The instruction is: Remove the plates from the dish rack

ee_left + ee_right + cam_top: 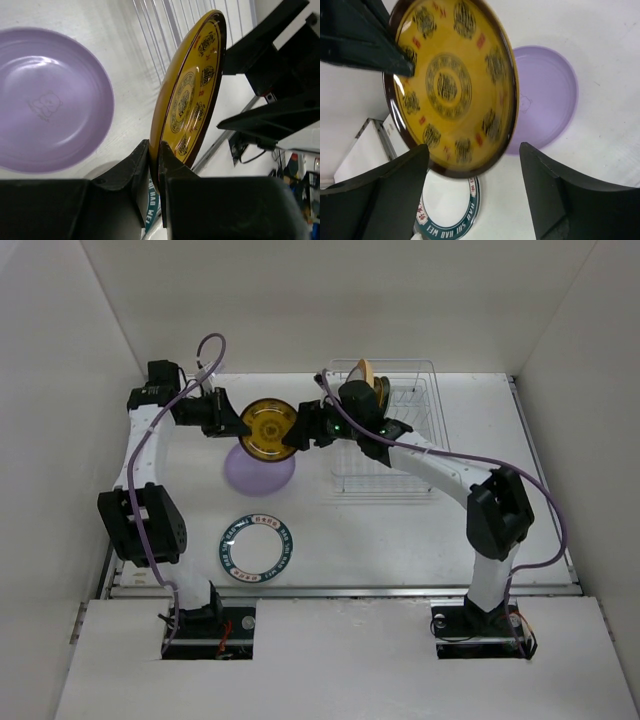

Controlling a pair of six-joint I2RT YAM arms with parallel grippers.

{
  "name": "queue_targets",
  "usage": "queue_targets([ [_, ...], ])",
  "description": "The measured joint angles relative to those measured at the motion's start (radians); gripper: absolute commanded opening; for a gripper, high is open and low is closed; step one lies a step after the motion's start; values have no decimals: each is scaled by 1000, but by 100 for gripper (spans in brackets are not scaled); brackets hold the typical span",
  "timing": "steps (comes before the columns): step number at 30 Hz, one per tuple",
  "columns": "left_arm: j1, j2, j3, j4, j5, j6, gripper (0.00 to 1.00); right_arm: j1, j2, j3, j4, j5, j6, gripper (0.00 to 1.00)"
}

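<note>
The robot's left gripper should release the yellow-and-brown patterned plate on the table point(195, 475) beside the lavender plate, opposite the dish rack.
A yellow-and-brown patterned plate point(266, 428) hangs on edge above the table, between both arms. My left gripper point(156, 155) is shut on its left rim, one finger on each face. My right gripper point(472, 170) stands open, its fingers point(395, 190) well apart on either side of the plate's rim point(450, 85) and not touching it. Flat on the table under it lies a lavender plate point(260, 472), and nearer me a white plate with a teal rim point(257, 547). The wire dish rack point(430, 400) stands to the right with several plates point(367, 373) upright at its far end.
White walls enclose the table on the left, back and right. The right arm's forearm point(420, 455) reaches across the rack's front. A purple cable point(200, 360) loops over the left wrist.
</note>
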Motion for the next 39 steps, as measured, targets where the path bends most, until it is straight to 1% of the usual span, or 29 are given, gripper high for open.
queue_targets([
  [5, 51, -23, -36, 104, 9, -106, 0, -12, -41, 2, -26, 36, 1, 82],
  [6, 65, -21, -42, 116, 9, -119, 0, -16, -51, 2, -32, 48, 0, 92],
  [9, 113, -6, -45, 121, 10, -144, 0, -26, -83, 5, -53, 95, 0, 93],
  [13, 205, 10, -46, 124, -14, -158, 0, -37, -137, 5, -78, 149, -1, 95],
  [14, 219, 10, -50, 128, -32, -159, 0, -37, -153, 5, -79, 161, -1, 95],
  [19, 358, 10, -109, 136, -141, -174, 0, -39, -239, -19, -86, 211, -2, 95],
  [25, 485, 63, -120, 130, -251, -193, 0, -39, -326, -111, -98, 231, -3, 95],
  [27, 503, 105, -120, 120, -278, -192, 0, -39, -349, -154, -103, 238, -3, 95],
  [31, 505, 180, -125, 105, -315, -191, 0, -39, -379, -217, -114, 245, 5, 95],
  [39, 508, 194, -140, 111, -386, -189, 0, -39, -472, -293, -129, 277, 12, 95],
])
